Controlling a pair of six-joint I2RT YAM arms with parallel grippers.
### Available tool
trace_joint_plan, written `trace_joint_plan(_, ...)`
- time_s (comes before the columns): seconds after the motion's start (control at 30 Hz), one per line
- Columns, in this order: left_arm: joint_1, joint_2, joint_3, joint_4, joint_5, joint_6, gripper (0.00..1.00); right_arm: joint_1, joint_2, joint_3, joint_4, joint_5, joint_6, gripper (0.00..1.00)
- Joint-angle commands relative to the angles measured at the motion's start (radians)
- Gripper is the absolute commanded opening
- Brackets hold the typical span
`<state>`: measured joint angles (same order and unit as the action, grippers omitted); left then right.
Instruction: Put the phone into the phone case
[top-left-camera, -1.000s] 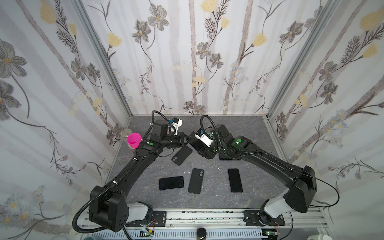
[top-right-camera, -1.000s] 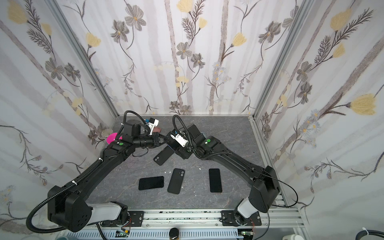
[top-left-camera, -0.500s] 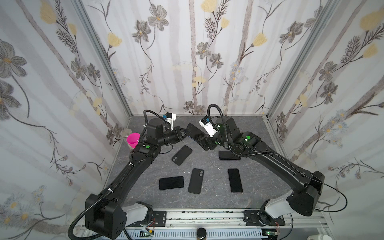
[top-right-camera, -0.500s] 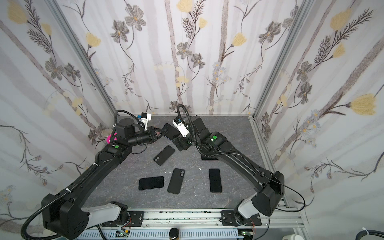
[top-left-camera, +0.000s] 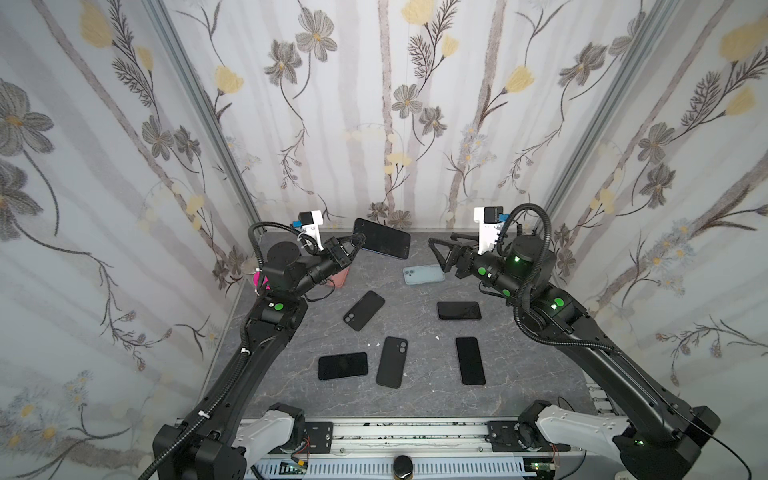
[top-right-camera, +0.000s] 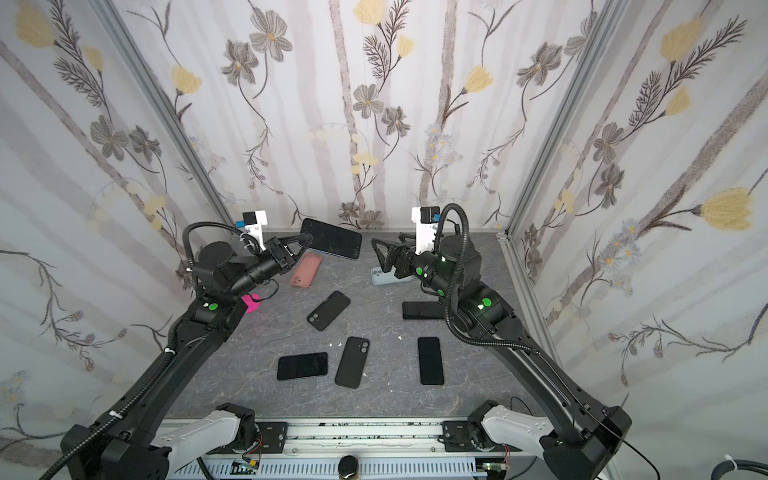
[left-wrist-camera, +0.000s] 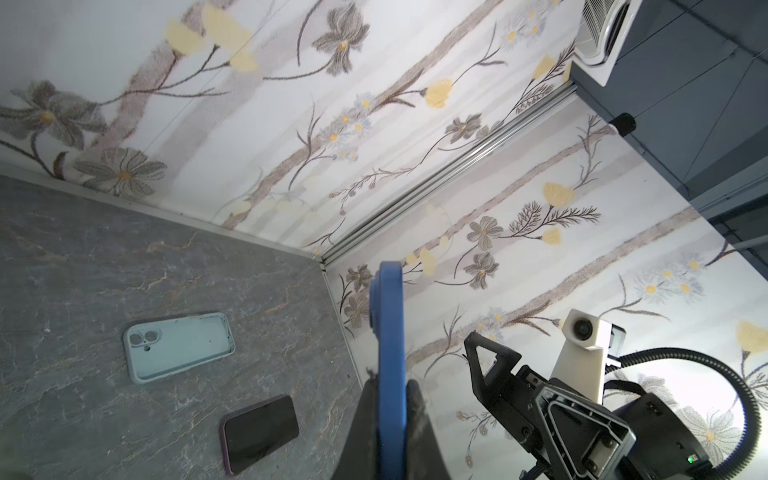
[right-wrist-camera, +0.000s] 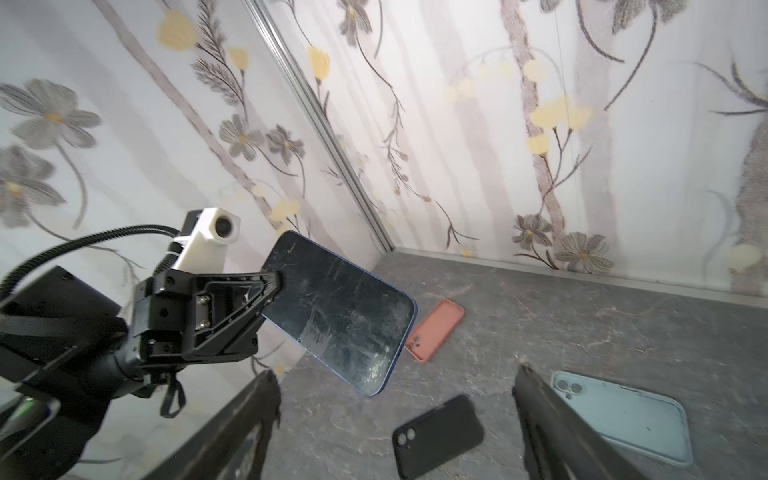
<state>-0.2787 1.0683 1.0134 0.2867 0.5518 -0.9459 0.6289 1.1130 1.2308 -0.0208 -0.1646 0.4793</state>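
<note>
I need to next close my right gripper on the blue phone's loose end (top-left-camera: 405, 245) (right-wrist-camera: 395, 349), opposite the end that my left gripper holds.
A blue phone (top-left-camera: 382, 245) (top-right-camera: 332, 245) hangs in the air near the back wall, its dark screen facing the right wrist camera (right-wrist-camera: 336, 316). My left gripper (top-left-camera: 359, 239) (top-right-camera: 307, 239) (left-wrist-camera: 390, 382) is shut on one end of it. The left wrist view shows the phone edge-on (left-wrist-camera: 388, 332). An empty light blue phone case (top-left-camera: 424, 275) (left-wrist-camera: 178, 347) (right-wrist-camera: 623, 415) lies open side up on the table, just below my right gripper (top-left-camera: 441, 241) (top-right-camera: 386, 241) (right-wrist-camera: 395, 374). That gripper is open and empty, a short way right of the phone.
A salmon case (top-right-camera: 306, 270) (right-wrist-camera: 434, 330) lies under the left arm. Two black cases (top-left-camera: 363, 309) (top-left-camera: 391, 361) and three dark phones (top-left-camera: 343, 365) (top-left-camera: 469, 359) (top-left-camera: 459, 311) are spread over the grey table (top-left-camera: 415, 399). A magenta cup (top-right-camera: 251, 301) sits by the left wall.
The two grippers were close together over the table's middle. The left has carried the phone up and back. The right has swung away to the right with its jaws open.
</note>
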Motion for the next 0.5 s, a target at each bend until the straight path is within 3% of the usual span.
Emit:
trace_joint_plan(0.0, 0.003, -0.056, -0.015, 0.127, -0.058, -0.02, 0.0, -0.002, -0.031, -0.022, 0.168, -0.089, 0.098, 0.86)
trace_joint_plan(0.3, 0.003, -0.195, -0.182, 0.29, -0.081, -0.057, 0.0, 0.001, 0.037, -0.075, 0.365, -0.329, 0.267, 0.84)
trace_joint_plan(0.47, 0.003, -0.22, -0.256, 0.38, -0.071, -0.066, 0.0, 0.009, 0.115, -0.066, 0.38, -0.393, 0.327, 0.84)
